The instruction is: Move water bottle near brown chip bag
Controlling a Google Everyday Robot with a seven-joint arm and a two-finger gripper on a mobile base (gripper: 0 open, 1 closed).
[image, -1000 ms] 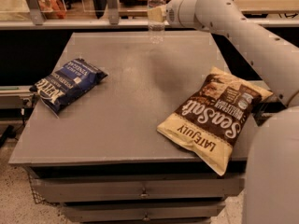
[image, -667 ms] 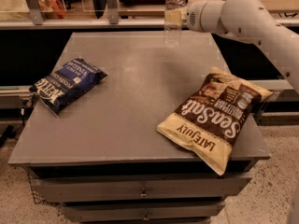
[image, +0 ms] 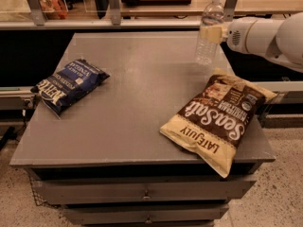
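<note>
Next, my gripper lets go of the water bottle on the grey table (image: 196, 85) just behind the far edge of the brown chip bag.
The water bottle (image: 208, 32), clear and ribbed with a white cap, is held upright just above the far right of the grey table (image: 142, 103). My gripper (image: 212, 33) reaches in from the right and is shut on the water bottle's middle. The brown chip bag (image: 218, 117), with big "Sea Salt" lettering, lies flat at the table's front right, a short way in front of the bottle. Its lower corner hangs over the table's front edge.
A dark blue chip bag (image: 68, 84) lies at the table's left side. A shelf with metal posts (image: 113, 4) runs behind the table. My white arm (image: 265, 37) extends past the table's right edge. Drawers (image: 147, 193) sit below the tabletop.
The gripper has carried the bottle to the right and toward the front, from the table's far edge to a spot just behind the brown chip bag.
</note>
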